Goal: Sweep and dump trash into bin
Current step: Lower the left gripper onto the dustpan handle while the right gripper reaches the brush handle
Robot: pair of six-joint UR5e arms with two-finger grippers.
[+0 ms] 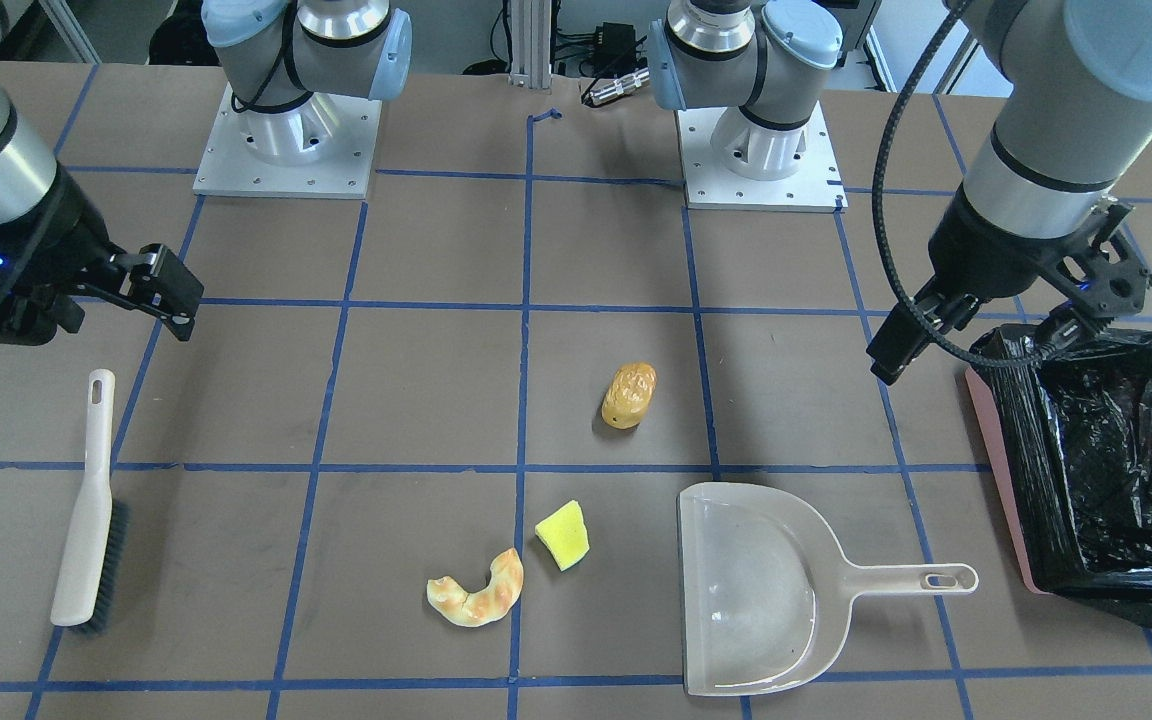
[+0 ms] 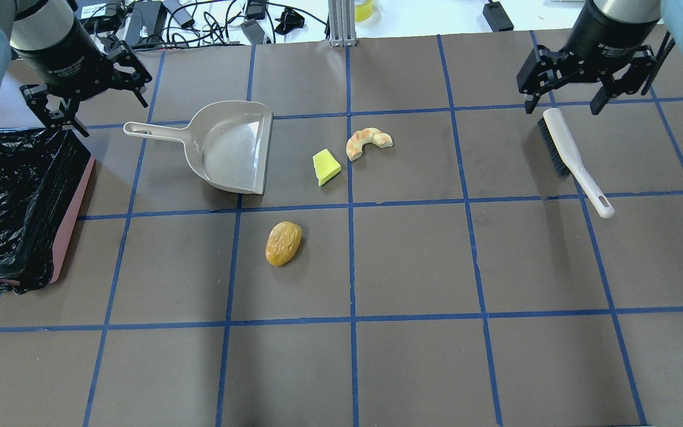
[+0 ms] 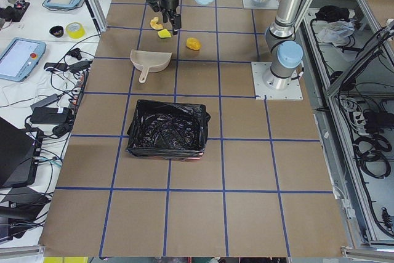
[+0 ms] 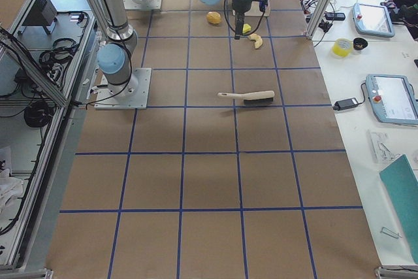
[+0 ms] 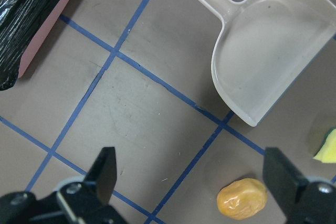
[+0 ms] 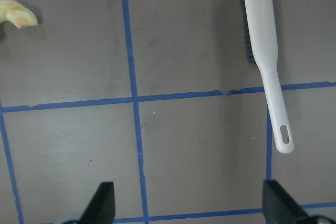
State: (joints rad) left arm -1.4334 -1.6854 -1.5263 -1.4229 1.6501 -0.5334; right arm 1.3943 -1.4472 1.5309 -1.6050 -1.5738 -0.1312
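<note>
The middle of the beige dustpan's handle (image 1: 899, 580), just short of the handle's hole, is the next spot my left gripper needs to go to and close on.
The golden-brown potato (image 1: 628, 395) (image 2: 283, 243), the pale croissant (image 1: 476, 592) (image 2: 368, 141) and the yellow sponge wedge (image 1: 563, 534) (image 2: 325, 166) lie loose on the table. They are near the open mouth of the beige dustpan (image 1: 751, 590) (image 2: 232, 148). The pink bin (image 1: 996, 470) (image 2: 74, 201) with its black bag stands at the robot's left end. My left gripper (image 2: 95, 101) (image 5: 191, 174) hovers open and empty near the bin. My right gripper (image 2: 564, 101) (image 6: 189, 200) hovers open and empty over the brush (image 2: 573, 157) (image 1: 86, 510).
The table is brown paper with a blue tape grid (image 2: 350, 207). Both arm bases (image 1: 286, 140) (image 1: 761, 150) stand at the robot's edge. Cables and devices (image 2: 158, 15) lie beyond the far edge. The dustpan's handle (image 2: 152, 130) points toward the bin.
</note>
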